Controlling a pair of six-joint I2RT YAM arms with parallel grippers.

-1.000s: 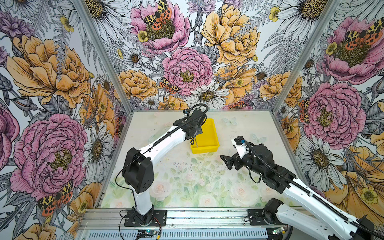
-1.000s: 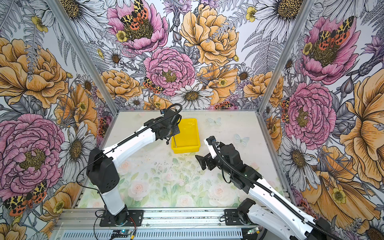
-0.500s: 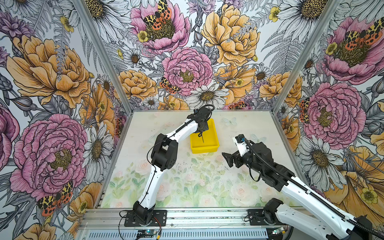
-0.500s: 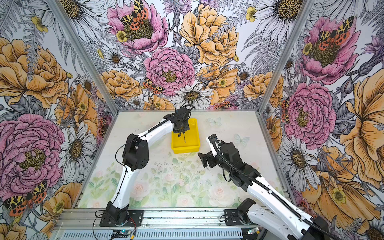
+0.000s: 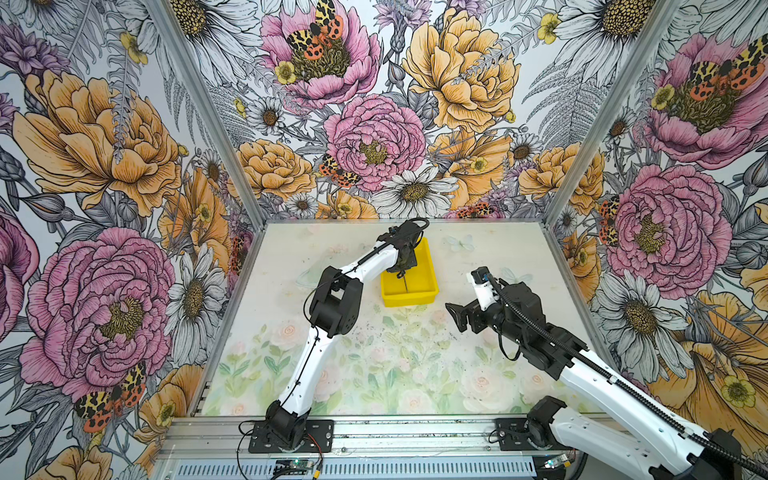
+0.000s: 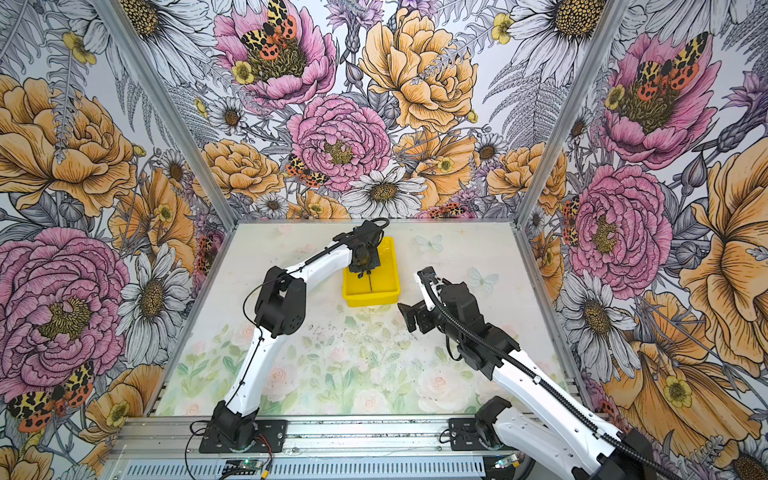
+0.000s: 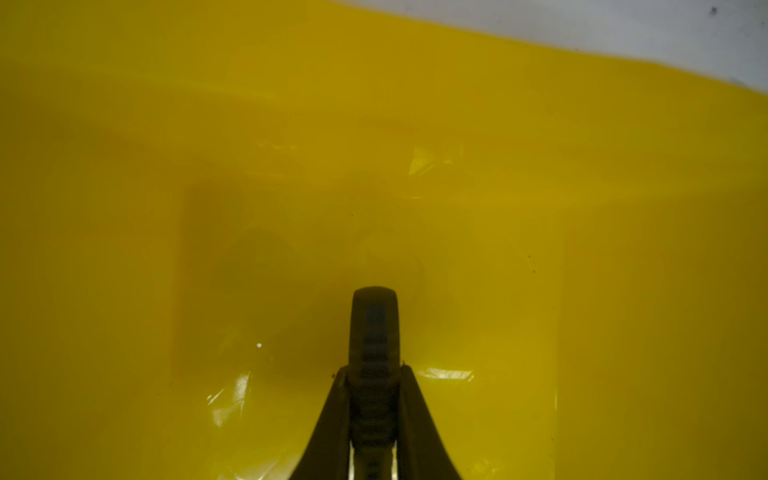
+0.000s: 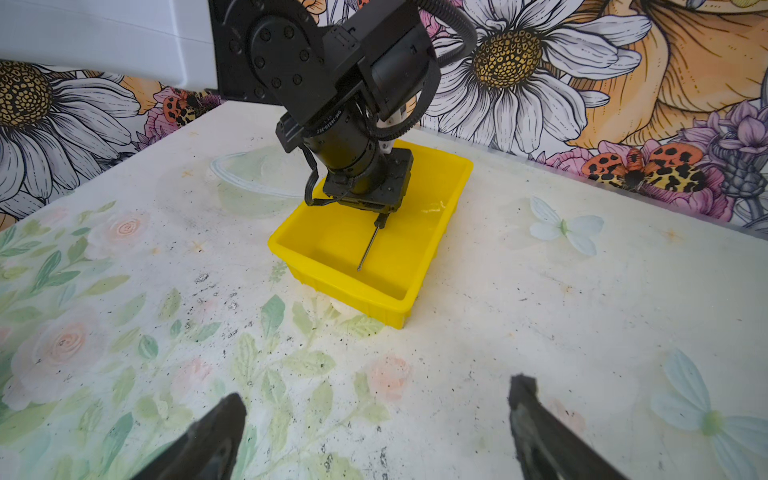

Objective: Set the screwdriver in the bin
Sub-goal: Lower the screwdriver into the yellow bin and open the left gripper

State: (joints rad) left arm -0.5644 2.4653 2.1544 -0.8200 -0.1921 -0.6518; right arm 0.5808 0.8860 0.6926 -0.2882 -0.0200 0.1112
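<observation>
The screwdriver, now held inside the yellow bin, will be let go by my left gripper on the yellow bin's bottom, midway (image 5: 403,280) (image 7: 370,424) between its sides, where I need to set it down.
The yellow bin (image 5: 409,297) (image 6: 370,300) stands in the back middle of the table. My left gripper (image 5: 401,273) (image 6: 360,272) (image 8: 381,219) hangs over its inside, pointing down, shut on the black handle of the screwdriver (image 7: 374,328). The thin silver shaft (image 8: 369,249) slants down from the jaws, its tip at or just above the bin floor. In the left wrist view the bin's yellow wall (image 7: 415,83) fills nearly everything. My right gripper (image 5: 456,316) (image 6: 406,316) (image 8: 376,392) stands open and empty above the table, to the right of the bin's front.
Flowered walls close in the table (image 5: 374,365) on three sides. The left arm's elbow (image 5: 334,303) rises to the left of the bin. A metal rail with both arm bases (image 5: 291,432) runs along the front edge.
My left gripper has carried the screwdriver from the bin's left rim to over its inside and lower. The left elbow has swung in toward the bin. The right gripper has barely shifted.
</observation>
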